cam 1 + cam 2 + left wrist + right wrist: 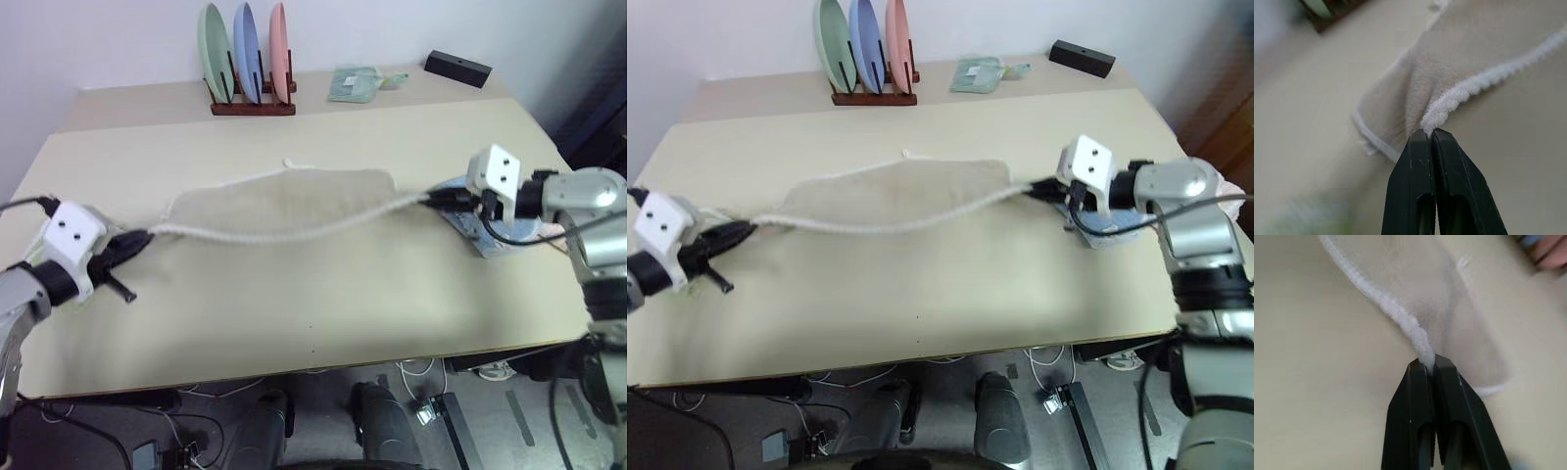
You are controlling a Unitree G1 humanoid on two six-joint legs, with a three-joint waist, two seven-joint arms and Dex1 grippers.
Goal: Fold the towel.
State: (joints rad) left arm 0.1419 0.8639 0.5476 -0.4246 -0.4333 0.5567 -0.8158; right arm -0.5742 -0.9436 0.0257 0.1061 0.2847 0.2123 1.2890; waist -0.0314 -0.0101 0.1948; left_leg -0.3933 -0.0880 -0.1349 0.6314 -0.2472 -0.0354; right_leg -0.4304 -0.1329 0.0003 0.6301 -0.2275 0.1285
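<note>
I will release the beige towel's corner from my left gripper on the towel's lower layer, at its end (165, 222) (1387, 147) beside my left fingertips.
The beige towel (294, 201) with white edging hangs stretched between my two grippers above the middle of the table, its near edge sagging in a shallow curve. At the left, my left gripper (147, 235) is shut on one corner of the towel (1425, 98); the wrist view shows the white edging pinched between the black fingers (1415, 161). My right gripper (429, 201) at the right is shut on the opposite corner of the towel (1459, 323), edging clamped at the fingertips (1422, 377). The lower part of the cloth rests on the table (294, 294).
A wooden rack (253, 106) with green, blue and pink plates stands at the back of the table. A small light-green plastic bag (355, 83) and a black box (458, 68) lie at the back right. A light-blue folded towel (500, 235) lies under my right hand.
</note>
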